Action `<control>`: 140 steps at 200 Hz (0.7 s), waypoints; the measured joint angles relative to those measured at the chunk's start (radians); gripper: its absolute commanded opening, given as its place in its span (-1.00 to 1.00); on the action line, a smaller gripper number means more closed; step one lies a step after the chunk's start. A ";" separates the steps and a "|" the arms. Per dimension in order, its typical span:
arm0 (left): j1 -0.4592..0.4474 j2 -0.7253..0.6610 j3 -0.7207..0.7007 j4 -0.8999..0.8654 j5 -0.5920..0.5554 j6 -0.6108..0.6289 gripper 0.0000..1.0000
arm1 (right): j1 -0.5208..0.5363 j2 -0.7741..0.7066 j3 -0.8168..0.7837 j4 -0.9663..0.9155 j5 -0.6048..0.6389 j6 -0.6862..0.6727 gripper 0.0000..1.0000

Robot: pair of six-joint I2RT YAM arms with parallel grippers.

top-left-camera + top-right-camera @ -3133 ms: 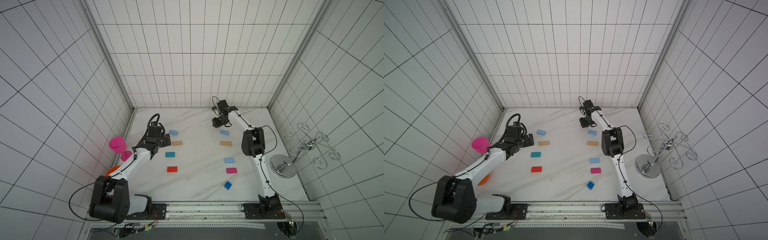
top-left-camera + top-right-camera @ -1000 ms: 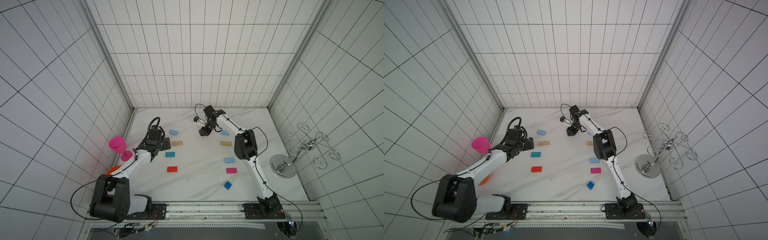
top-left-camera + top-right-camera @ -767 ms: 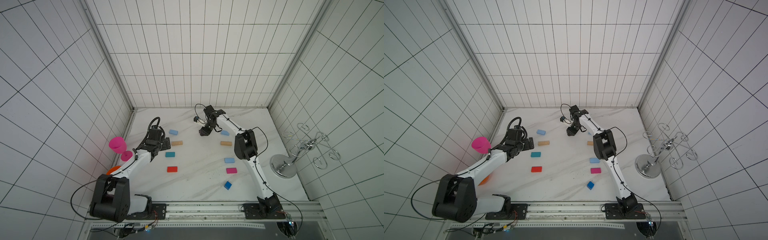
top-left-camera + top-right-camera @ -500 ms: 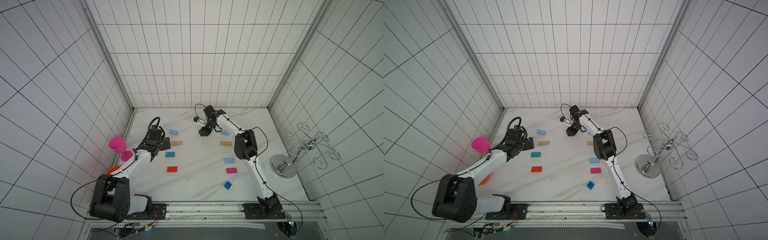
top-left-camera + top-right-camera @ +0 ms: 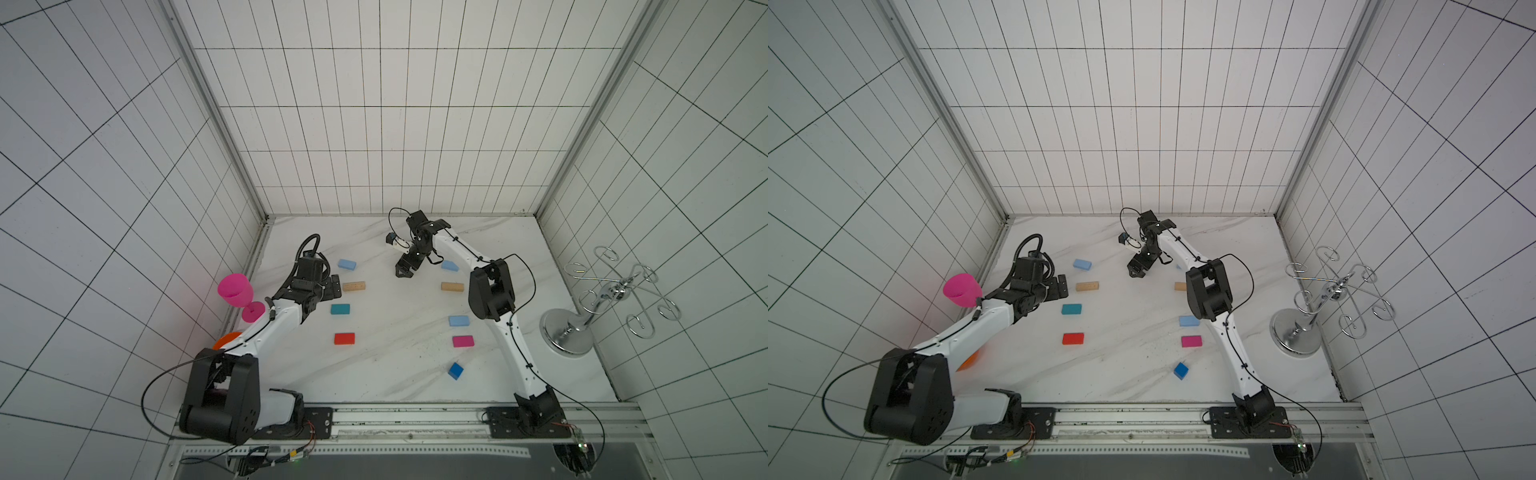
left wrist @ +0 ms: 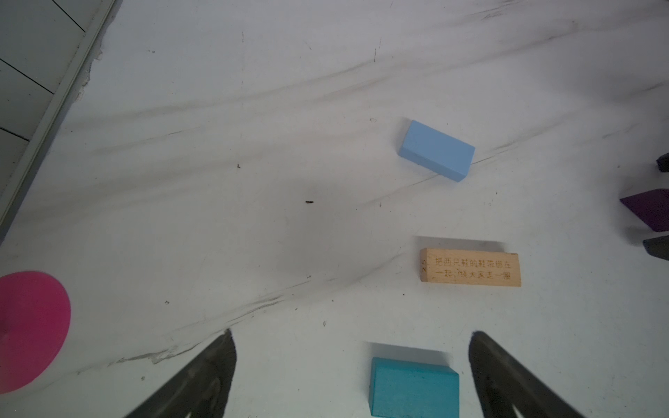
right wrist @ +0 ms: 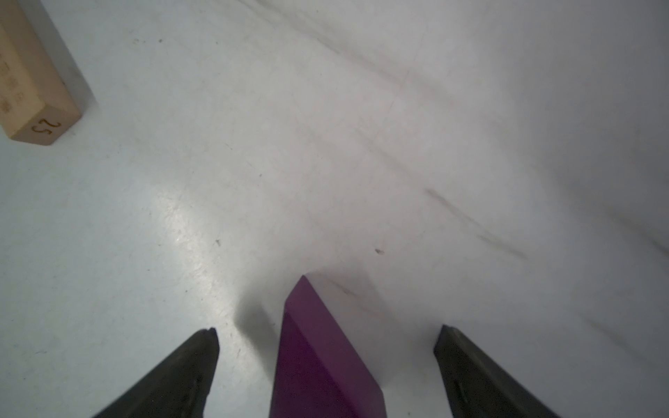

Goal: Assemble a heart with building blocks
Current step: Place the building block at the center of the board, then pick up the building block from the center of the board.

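The light blue block farthest back in the row with the teal and red blocks will have my left gripper close on the short ends (image 5: 347, 264) (image 6: 437, 150) of it.
The building blocks lie apart on the white table in a loose heart outline. On the left are a light blue block (image 5: 347, 264), tan (image 5: 354, 286), teal (image 5: 340, 308) and red (image 5: 344, 338). On the right are light blue (image 5: 449, 266), tan (image 5: 452, 286), light blue (image 5: 458, 320) and magenta (image 5: 463, 341), with a blue cube (image 5: 455, 370) at the tip. The purple triangle (image 7: 318, 354) rests on the table between the open jaws of my right gripper (image 7: 327, 329), touching neither finger. My left gripper (image 6: 351, 333) is open over the teal block (image 6: 412, 387).
A pink goblet (image 5: 235, 289) and an orange bowl (image 5: 224, 338) stand by the left wall behind my left arm. A chrome wire rack (image 5: 598, 299) stands at the right edge. Tiled walls close the back and both sides.
My right gripper held the purple triangle at the top middle, then opened and let it go. My left arm stayed still.
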 measured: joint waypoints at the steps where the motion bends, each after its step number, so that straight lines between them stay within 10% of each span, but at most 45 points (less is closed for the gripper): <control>1: 0.000 0.000 0.000 0.000 0.000 0.000 0.98 | 0.000 0.000 0.000 0.000 0.000 0.001 0.96; 84: -0.001 0.081 0.095 0.032 0.020 0.006 0.98 | -0.060 -0.368 -0.094 0.033 0.194 0.603 0.96; 140: -0.006 0.430 0.446 -0.004 0.117 0.102 0.96 | -0.212 -0.583 -0.369 0.000 0.418 0.880 0.96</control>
